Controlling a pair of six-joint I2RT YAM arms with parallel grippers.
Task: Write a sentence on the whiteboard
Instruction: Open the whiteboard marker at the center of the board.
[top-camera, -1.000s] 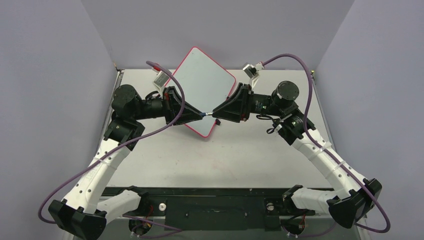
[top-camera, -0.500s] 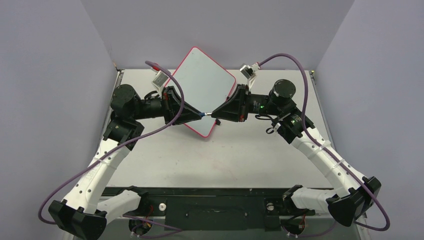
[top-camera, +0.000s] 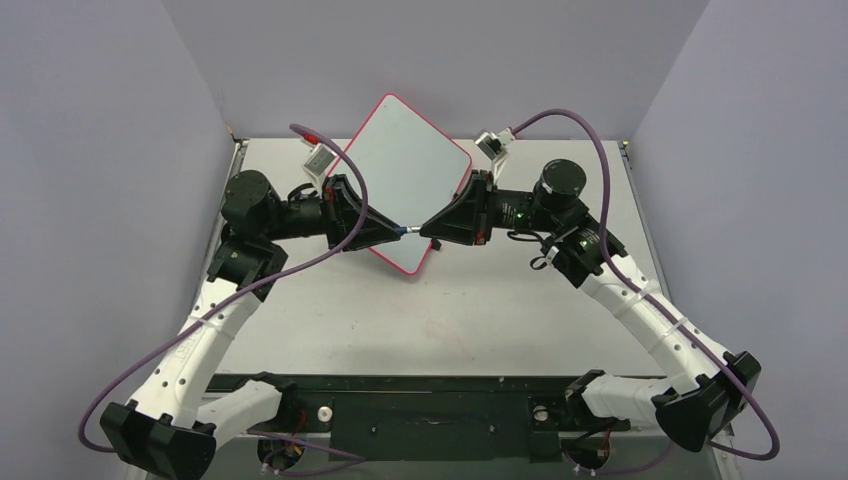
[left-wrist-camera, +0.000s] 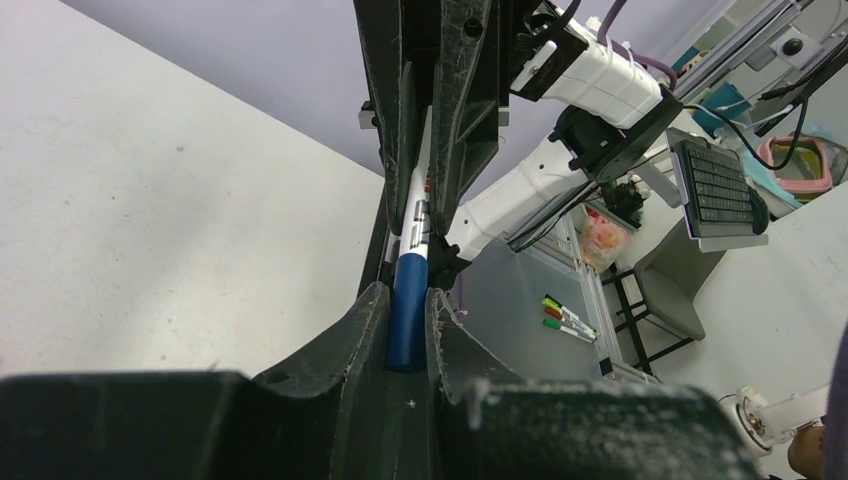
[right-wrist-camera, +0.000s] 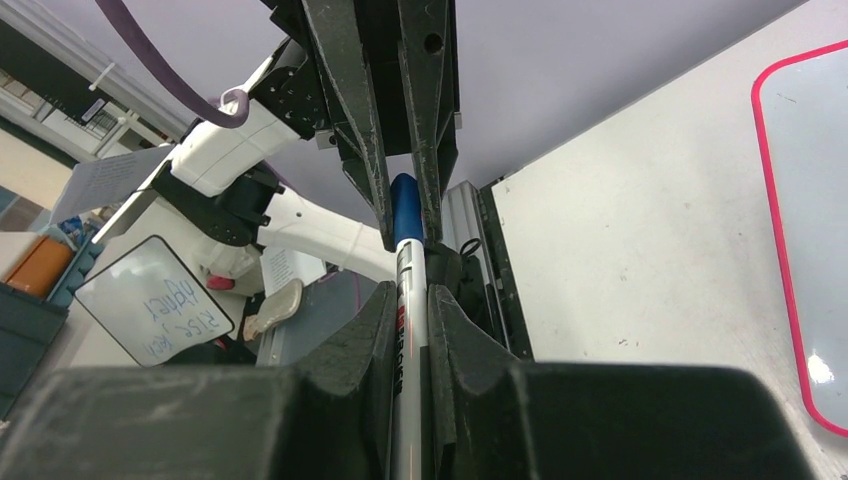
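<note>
The robot's left gripper needs to release the blue cap on the bare table (top-camera: 416, 316) just in front of the whiteboard's near corner.
The whiteboard (top-camera: 405, 165) lies cornerwise at the back of the table, white with a red-pink rim; its edge also shows in the right wrist view (right-wrist-camera: 812, 230). No sentence shows on its face. Above the board's near corner, both grippers meet tip to tip on one marker (top-camera: 411, 229). My left gripper (top-camera: 398, 228) (left-wrist-camera: 407, 292) is shut on the marker's blue cap (left-wrist-camera: 407, 320). My right gripper (top-camera: 428, 227) (right-wrist-camera: 408, 296) is shut on the marker's white barrel (right-wrist-camera: 407, 330). The blue cap (right-wrist-camera: 403, 214) sits between the left gripper's fingers opposite.
Grey walls close in the table (top-camera: 440, 310) on the left, right and back. Purple cables (top-camera: 590, 130) loop over both arms. A metal rail (top-camera: 232, 160) runs along the table's left edge. The black base bar (top-camera: 430, 410) lies at the near edge.
My right gripper has closed onto the marker's barrel and its arm has edged slightly left. The left gripper has kept its hold on the cap without moving.
</note>
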